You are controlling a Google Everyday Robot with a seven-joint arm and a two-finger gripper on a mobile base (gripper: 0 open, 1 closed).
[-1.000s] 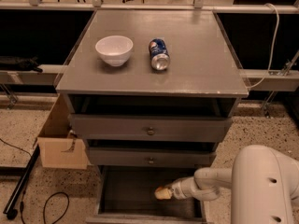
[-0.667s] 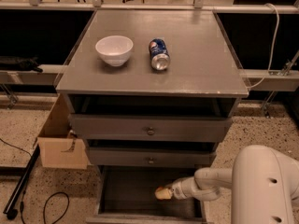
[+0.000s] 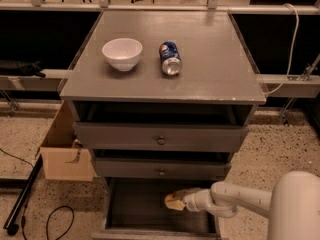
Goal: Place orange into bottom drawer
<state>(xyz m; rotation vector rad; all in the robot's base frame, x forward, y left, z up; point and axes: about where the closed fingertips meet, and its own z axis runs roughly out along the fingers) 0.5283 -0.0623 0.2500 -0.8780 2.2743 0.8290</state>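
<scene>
Next, my gripper puts the orange down on the bottom drawer's dark bottom (image 3: 172,209), a little off the middle toward my white arm.
The bottom drawer (image 3: 132,211) is pulled out at the foot of the grey cabinet and shows its dark, bare interior. My gripper (image 3: 173,202) reaches in from the right on a white arm (image 3: 235,201). Its tan end hovers low over the middle of the drawer's interior. The orange does not show as a separate thing; it is hidden or out of view. Nothing else lies in the part of the drawer that I can see.
A white bowl (image 3: 122,53) and a blue soda can (image 3: 170,58) on its side rest on the cabinet top (image 3: 210,69). The two upper drawers (image 3: 161,140) stand slightly open above the arm. A cardboard box (image 3: 62,154) and a black cable (image 3: 55,219) lie on the floor at left.
</scene>
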